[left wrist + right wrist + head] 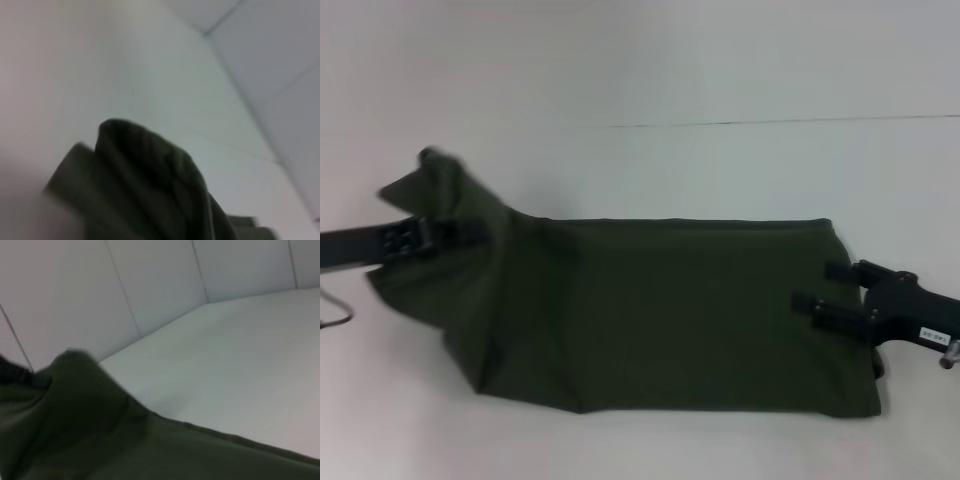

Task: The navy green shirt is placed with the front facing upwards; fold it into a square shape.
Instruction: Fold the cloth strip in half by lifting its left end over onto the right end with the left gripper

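I should use my left gripper to let go of the navy green shirt's bunched end on the flat end (852,312) by my right gripper's fingers.
The navy green shirt (670,310) lies as a long dark band across the white table (720,170), with no lettering showing. Its left end is bunched and lifted off the surface, and my left gripper (455,232) is shut on that raised cloth. In the left wrist view the gathered shirt (150,190) fills the lower part. At the shirt's right end my right gripper (825,287) rests on the fabric, its two black fingers spread apart and open. The right wrist view looks along the shirt (100,440), which humps up towards the far end.
A thin seam line (770,122) crosses the table behind the shirt. A loop of grey cable (335,310) hangs under the left arm at the left edge. Pale wall panels (150,285) stand beyond the table.
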